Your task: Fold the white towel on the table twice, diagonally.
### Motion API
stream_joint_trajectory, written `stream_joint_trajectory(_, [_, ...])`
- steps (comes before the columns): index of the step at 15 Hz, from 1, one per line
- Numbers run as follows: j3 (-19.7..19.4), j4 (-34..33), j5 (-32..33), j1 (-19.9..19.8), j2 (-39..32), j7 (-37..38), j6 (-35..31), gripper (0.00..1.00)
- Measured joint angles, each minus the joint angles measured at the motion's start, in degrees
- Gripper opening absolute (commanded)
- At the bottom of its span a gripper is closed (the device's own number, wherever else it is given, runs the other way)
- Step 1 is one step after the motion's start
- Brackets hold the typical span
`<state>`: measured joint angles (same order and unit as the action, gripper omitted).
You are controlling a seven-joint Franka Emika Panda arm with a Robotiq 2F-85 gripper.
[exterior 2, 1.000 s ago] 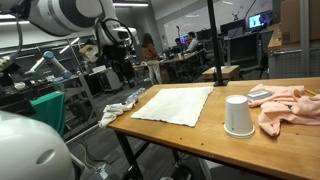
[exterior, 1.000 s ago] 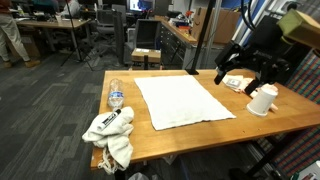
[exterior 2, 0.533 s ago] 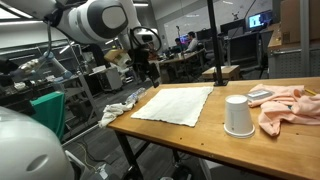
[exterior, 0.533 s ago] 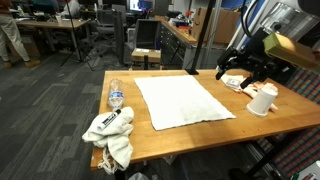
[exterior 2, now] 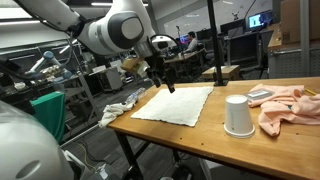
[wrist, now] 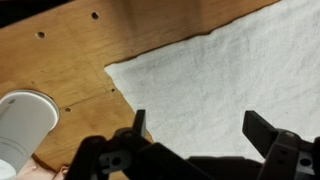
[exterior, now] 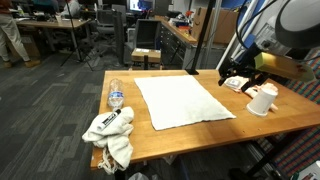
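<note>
Next, my gripper goes to the white towel's corner (exterior: 234,117) (wrist: 112,70) nearest the white paper cup and closes there, because the diagonal fold starts from a corner.
The white towel (exterior: 183,101) lies flat and unfolded on the wooden table (exterior: 170,140); it also shows in the other exterior view (exterior 2: 178,103). My gripper (exterior: 232,72) hangs open and empty above the towel's edge near one corner, seen also in an exterior view (exterior 2: 165,82). In the wrist view the towel (wrist: 220,70) fills the upper right, with its corner at the left. My two fingers (wrist: 200,125) are spread wide over the towel, holding nothing.
A white paper cup (exterior: 263,99) stands next to the towel, also seen in an exterior view (exterior 2: 238,115) and the wrist view (wrist: 22,125). A crumpled white cloth (exterior: 110,135) and a plastic bottle (exterior: 116,97) lie at one table end. A pink cloth (exterior 2: 290,105) lies beyond the cup.
The arm has swung in from beyond the table and come down toward the towel's edge. The gripper stays open. The towel has not moved.
</note>
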<state>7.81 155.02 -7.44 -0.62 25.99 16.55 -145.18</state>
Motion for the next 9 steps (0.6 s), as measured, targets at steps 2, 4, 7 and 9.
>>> stream_joint_trajectory(2, [-0.3,0.0,0.7,-0.8,-2.1,0.0,-1.4,1.00])
stream_joint_trajectory(4, [-0.9,-0.1,0.7,-1.2,-4.0,0.0,-2.3,1.00])
stream_joint_trajectory(7, [-2.2,-0.4,0.7,-1.6,-6.4,0.0,-3.1,1.00])
stream_joint_trajectory(9, [-2.9,-0.8,0.7,-2.1,-7.8,0.1,-3.6,1.00])
